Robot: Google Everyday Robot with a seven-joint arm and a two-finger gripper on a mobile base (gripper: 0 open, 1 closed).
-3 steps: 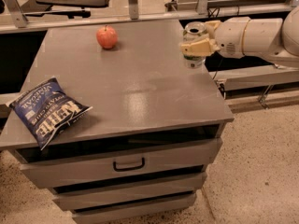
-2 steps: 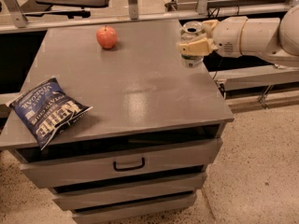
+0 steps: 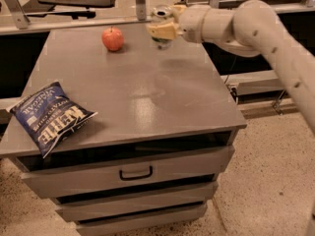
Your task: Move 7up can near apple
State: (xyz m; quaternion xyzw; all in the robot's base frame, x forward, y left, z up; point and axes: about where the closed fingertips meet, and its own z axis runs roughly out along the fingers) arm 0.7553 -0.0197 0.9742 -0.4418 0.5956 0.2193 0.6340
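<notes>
My gripper has the 7up can just above the cabinet top. I will set it down close beside the red-orange apple (image 3: 133,45), near the far edge of the grey cabinet top.
The red-orange apple (image 3: 113,38) sits on the grey cabinet top (image 3: 128,87) near its far edge, left of centre. My gripper (image 3: 163,28) reaches in from the right and is shut on the 7up can (image 3: 161,18), whose silver top shows above the tan fingers (image 3: 162,32). The can is held just above the far part of the top, about a hand's width to the right of the apple. The can's middle is hidden by the fingers.
A blue chip bag (image 3: 49,117) lies at the front left corner of the top. The cabinet has drawers (image 3: 135,171) below. A dark shelf and metal posts (image 3: 140,1) stand behind the far edge. Speckled floor lies to the right.
My gripper has carried the can leftward along the far side of the top, from the right edge toward the apple.
</notes>
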